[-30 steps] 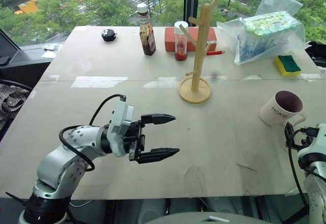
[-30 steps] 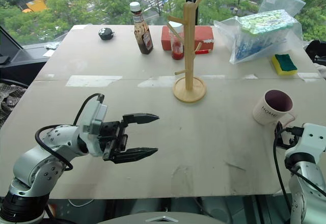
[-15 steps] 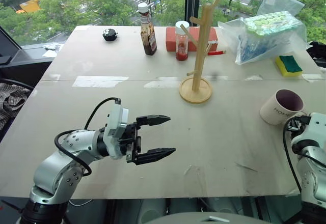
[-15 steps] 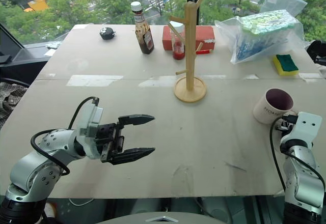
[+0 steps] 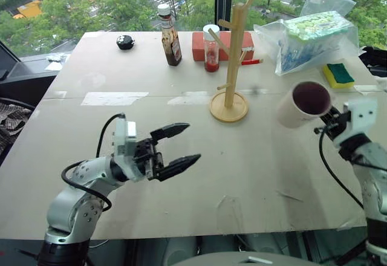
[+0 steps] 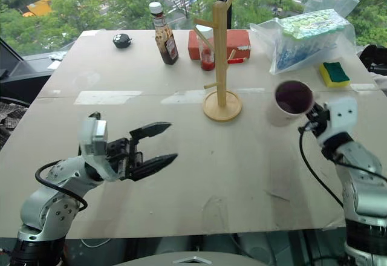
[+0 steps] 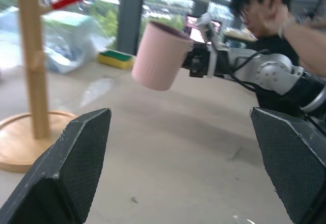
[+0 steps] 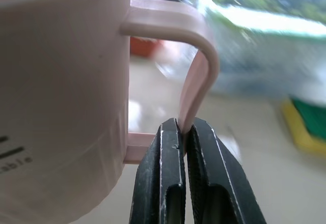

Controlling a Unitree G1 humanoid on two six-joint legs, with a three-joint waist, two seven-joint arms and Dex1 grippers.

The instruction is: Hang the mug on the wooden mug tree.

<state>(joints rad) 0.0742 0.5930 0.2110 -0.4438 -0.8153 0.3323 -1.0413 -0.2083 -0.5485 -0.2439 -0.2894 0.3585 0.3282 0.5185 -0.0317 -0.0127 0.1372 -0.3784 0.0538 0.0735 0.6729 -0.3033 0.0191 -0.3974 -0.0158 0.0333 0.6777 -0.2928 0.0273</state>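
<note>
My right gripper will release the pink mug with its handle over one of the mug tree's pegs (image 5: 241, 87), hanging well above the round base.
The pink mug (image 5: 303, 103) with a dark inside hangs above the table at the right, tilted with its mouth toward me. My right gripper (image 8: 184, 132) is shut on the mug's loop handle (image 8: 196, 76). The wooden mug tree (image 5: 233, 54) stands on its round base at the table's middle back, left of the mug (image 6: 290, 101) and apart from it. My left gripper (image 5: 181, 146) is open over the front left of the table, holding nothing. The left wrist view shows the mug (image 7: 159, 56) lifted clear of the table beside the mug tree (image 7: 30, 61).
Behind the tree stand a brown sauce bottle (image 5: 168, 27), a red-filled jar (image 5: 211, 48) and a red box (image 5: 202, 41). A plastic bag of goods (image 5: 314, 33) and a yellow-green sponge (image 5: 338, 74) lie at the back right. A person (image 7: 277, 30) sits beyond my right arm.
My right gripper closed on the mug's handle and lifted the mug off the table, up and leftward toward the tree. The left gripper drifted slightly left.
</note>
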